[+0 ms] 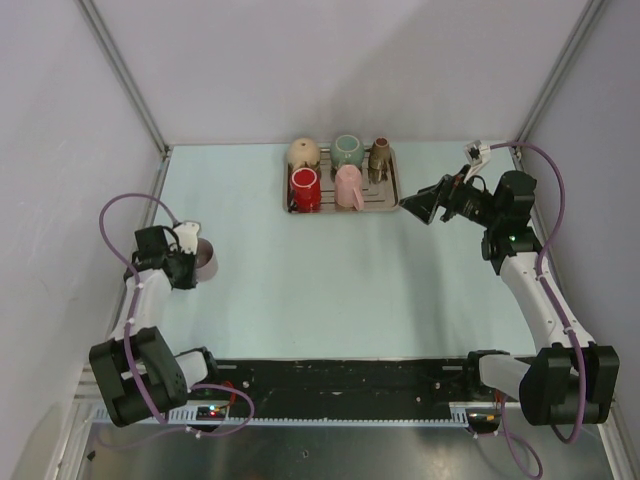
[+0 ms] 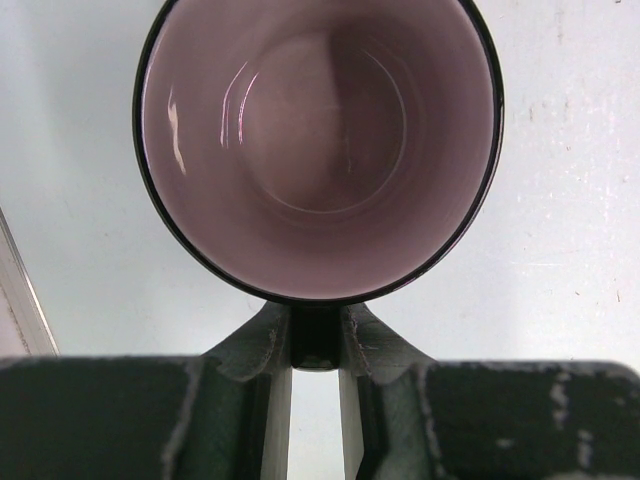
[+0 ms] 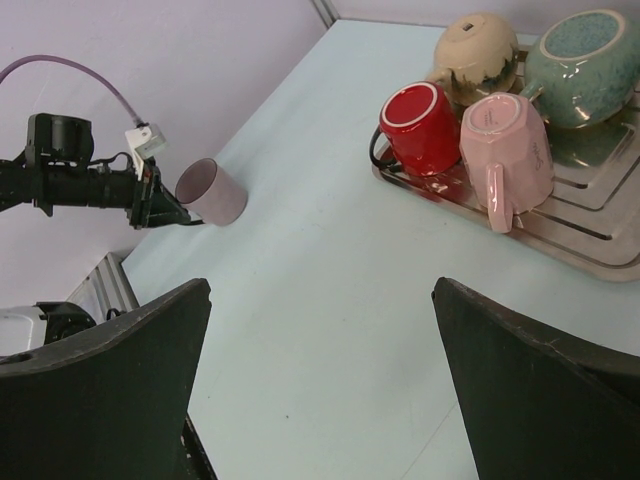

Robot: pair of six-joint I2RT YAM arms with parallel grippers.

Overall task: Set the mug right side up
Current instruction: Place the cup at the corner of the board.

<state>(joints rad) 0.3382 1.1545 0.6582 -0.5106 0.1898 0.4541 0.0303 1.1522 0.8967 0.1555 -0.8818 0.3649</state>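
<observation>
My left gripper will let go of the mug on the bare table (image 1: 205, 249) near the metal rail, a little further outward.
The mug (image 2: 320, 130) is mauve with a dark rim, and it stands near the table's left edge (image 1: 205, 258). Its mouth faces up into the left wrist view, where I see its pale inside. My left gripper (image 2: 315, 320) is shut on the mug's dark handle (image 2: 315, 345), which is pinched between both fingers. In the right wrist view the mug (image 3: 212, 192) sits at the tip of the left gripper (image 3: 165, 208); whether its base touches the table I cannot tell. My right gripper (image 1: 418, 208) hangs open beside the tray, with nothing between its fingers (image 3: 130, 340).
A metal tray (image 1: 340, 210) at the back centre holds a red mug (image 1: 305, 187), a pink mug (image 1: 349, 185), a beige one (image 1: 304, 153), a green one (image 1: 347, 150) and a small brown one (image 1: 379, 158). A metal rail (image 1: 150, 200) borders the left edge.
</observation>
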